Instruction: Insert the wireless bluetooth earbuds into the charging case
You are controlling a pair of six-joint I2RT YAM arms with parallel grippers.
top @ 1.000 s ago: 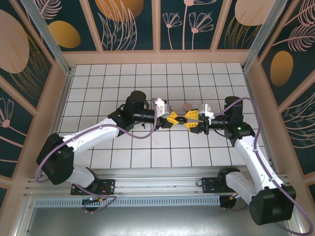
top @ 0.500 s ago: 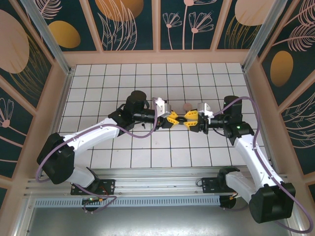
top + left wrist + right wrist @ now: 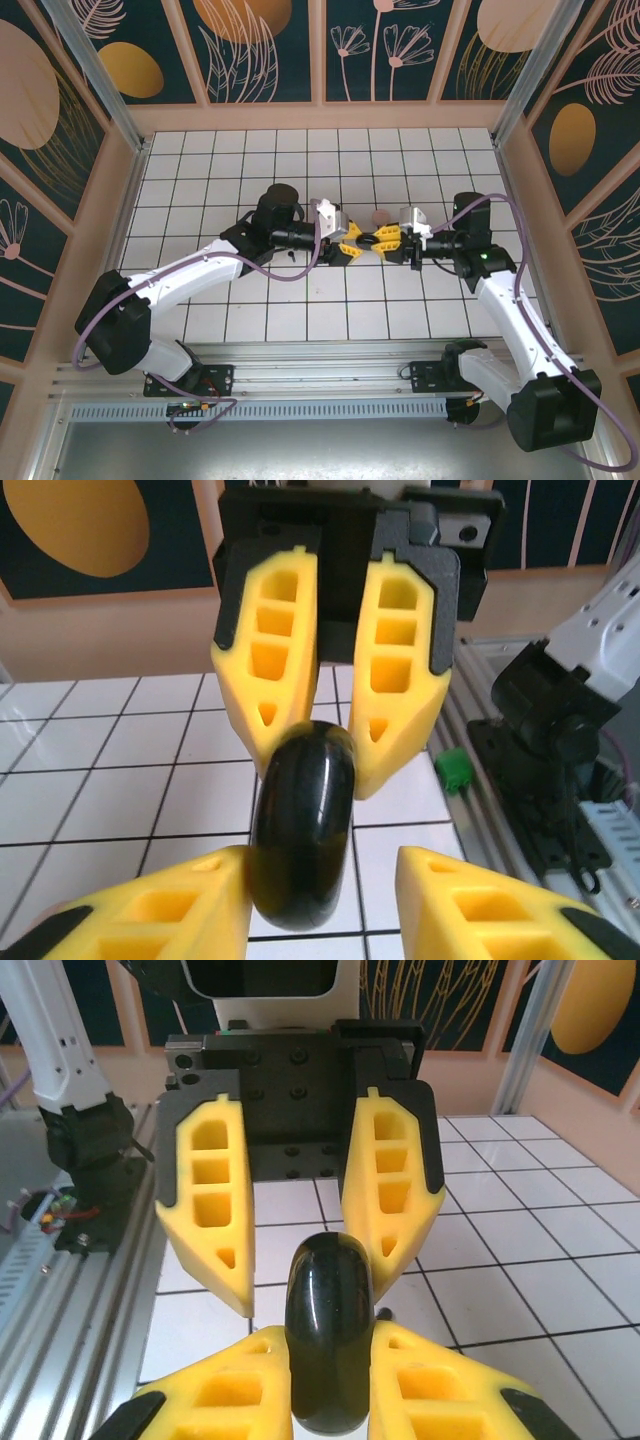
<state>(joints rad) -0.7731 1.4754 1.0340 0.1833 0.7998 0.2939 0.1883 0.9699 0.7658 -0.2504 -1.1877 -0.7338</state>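
Observation:
I can see the charging case slanted against one finger, so next I close my left gripper and clasp the case squarely by its sides (image 3: 338, 878) before my right gripper releases it.
A glossy black charging case (image 3: 330, 1290) hangs edge-on above the tiles, held between the two arms at mid-table (image 3: 367, 241). My right gripper (image 3: 330, 1338) is shut on it, both yellow pads pressed to its sides. My left gripper (image 3: 322, 868) faces it from the other side and stands open. One of its fingers (image 3: 190, 900) still touches the case (image 3: 303, 825), and the other stands clear of it. A tiny dark thing (image 3: 383, 1313) lies on a tile under my left arm, near its wrist. I cannot tell whether it is one of the earbuds.
A small pale pink rounded object (image 3: 379, 215) lies on the tiles just beyond the meeting grippers. The white tiled floor (image 3: 300, 160) is ringed by peach walls. The metal base rail (image 3: 330, 385) runs along the near edge.
The right gripper has closed onto the black case. The left gripper, shut on it before, has opened. Both arms have stayed in about the same place.

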